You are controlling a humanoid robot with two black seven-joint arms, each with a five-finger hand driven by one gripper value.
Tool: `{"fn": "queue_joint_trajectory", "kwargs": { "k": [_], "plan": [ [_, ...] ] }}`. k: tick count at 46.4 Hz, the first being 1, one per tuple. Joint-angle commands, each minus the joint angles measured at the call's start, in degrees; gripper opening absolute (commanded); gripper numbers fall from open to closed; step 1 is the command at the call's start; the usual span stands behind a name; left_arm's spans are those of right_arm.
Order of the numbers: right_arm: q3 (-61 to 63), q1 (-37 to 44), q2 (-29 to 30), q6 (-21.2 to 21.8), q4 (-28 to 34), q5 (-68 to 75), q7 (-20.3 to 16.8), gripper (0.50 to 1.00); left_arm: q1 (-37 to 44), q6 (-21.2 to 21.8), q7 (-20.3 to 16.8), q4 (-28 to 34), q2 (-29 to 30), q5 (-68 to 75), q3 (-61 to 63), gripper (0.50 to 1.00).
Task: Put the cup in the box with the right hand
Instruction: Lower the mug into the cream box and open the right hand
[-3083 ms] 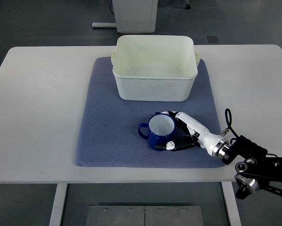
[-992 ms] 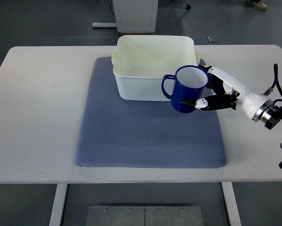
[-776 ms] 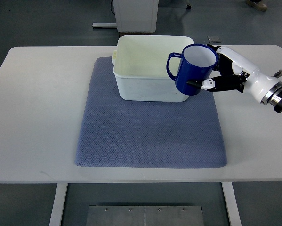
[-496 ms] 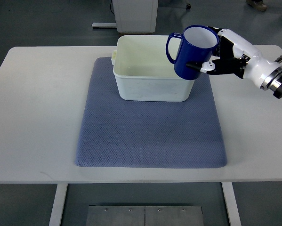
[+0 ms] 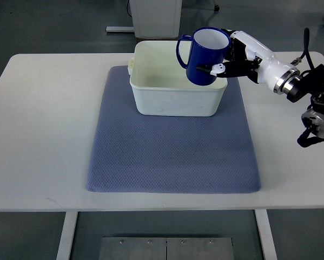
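Next, I release the dark blue cup, now hanging above the box's rim, from my right gripper inside the white box, near the middle of the box's front side (image 5: 171,80).
A dark blue cup (image 5: 202,57) with a white inside is held upright in the air, its handle to the left. My right hand (image 5: 229,54) is shut on it from the right side. The cup hangs over the right part of the white box (image 5: 175,103), above its rim. The box stands at the back of a blue-grey mat (image 5: 172,157) and holds nothing that I can see. My right arm (image 5: 291,84) comes in from the right edge. My left arm is out of view.
The mat lies on a white table (image 5: 43,124). A white cabinet base (image 5: 155,16) stands on the floor behind the table.
My right hand has lifted the cup from the mat's front and carried it back to over the box.
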Motion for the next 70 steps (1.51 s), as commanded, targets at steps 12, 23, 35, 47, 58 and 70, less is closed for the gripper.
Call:
{"fn": "queue_joint_trajectory", "kwargs": {
  "k": [12, 23, 35, 47, 58, 70],
  "plan": [
    [-0.4, 1.0, 6.8, -0.1, -6.6, 2.9, -0.8, 0.500, 0.0, 0.0, 0.0, 0.0, 0.0, 0.0, 0.0, 1.000],
    [-1.2, 0.9, 12.5, -0.1, -14.5, 3.2, -1.0, 0.500, 0.0, 0.0, 0.0, 0.0, 0.0, 0.0, 0.0, 1.000],
    [-2.9, 0.5, 17.1, 0.0, -21.2, 3.0, -0.9, 0.500, 0.0, 0.0, 0.0, 0.0, 0.0, 0.0, -0.1, 1.000],
    [-2.9, 0.2, 21.4, 0.5, -27.4, 3.0, -0.9, 0.500, 0.0, 0.0, 0.0, 0.0, 0.0, 0.0, -0.1, 1.000],
    [-3.3, -0.1, 24.8, 1.3, -32.6, 3.0, -0.9, 0.500, 0.0, 0.0, 0.0, 0.0, 0.0, 0.0, 0.0, 1.000],
    [-4.1, -1.3, 27.5, 4.3, -38.4, 3.0, -0.9, 0.500, 0.0, 0.0, 0.0, 0.0, 0.0, 0.0, 0.0, 1.000]
  ]
}}
